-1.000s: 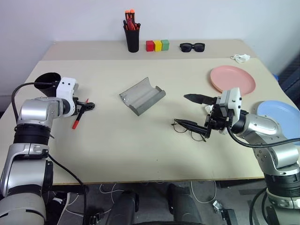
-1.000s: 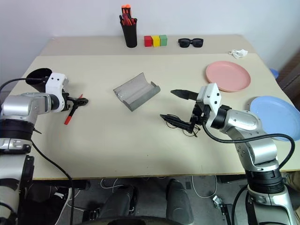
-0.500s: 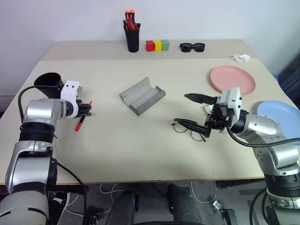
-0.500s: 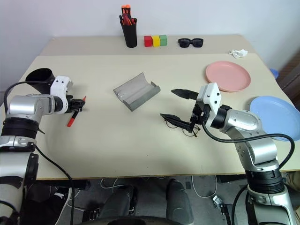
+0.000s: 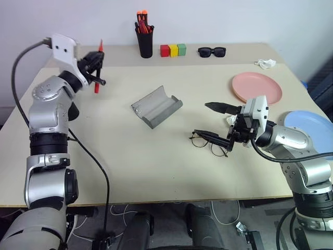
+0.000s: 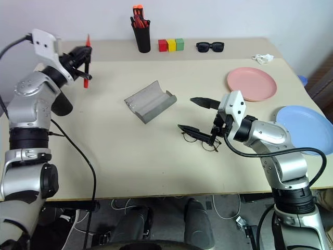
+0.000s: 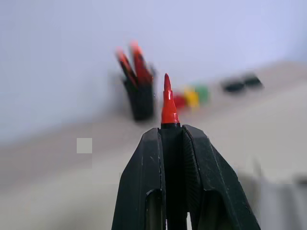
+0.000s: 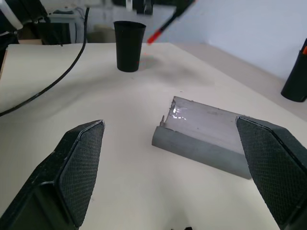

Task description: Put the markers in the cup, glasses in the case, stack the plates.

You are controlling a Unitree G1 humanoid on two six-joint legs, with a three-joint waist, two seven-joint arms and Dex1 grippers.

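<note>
Next, I release the red marker from my left gripper inside the partly hidden black cup (image 5: 63,96), away from the black pen holder.
My left gripper (image 5: 97,63) is raised over the table's far left corner, shut on a black marker (image 7: 167,103) with red ends that slants steeply in it. The black cup (image 8: 129,45) stands on the table below it, partly hidden behind my left arm in the eye views. The open grey case (image 5: 156,107) lies mid-table. The wire-framed glasses (image 5: 210,144) lie to its right, with my right gripper (image 5: 205,122) open just above and beside them. A pink plate (image 5: 257,87) and a blue plate (image 5: 312,127) lie apart at the right.
Along the back edge stand a black pen holder (image 5: 145,40) with orange-capped markers, three coloured blocks (image 5: 174,50), black sunglasses (image 5: 212,51) and a crumpled white scrap (image 5: 265,63).
My left gripper closed on the marker lying on the table and lifted it high, turning from pointing down to nearly level. The right arm and the glasses have not moved.
</note>
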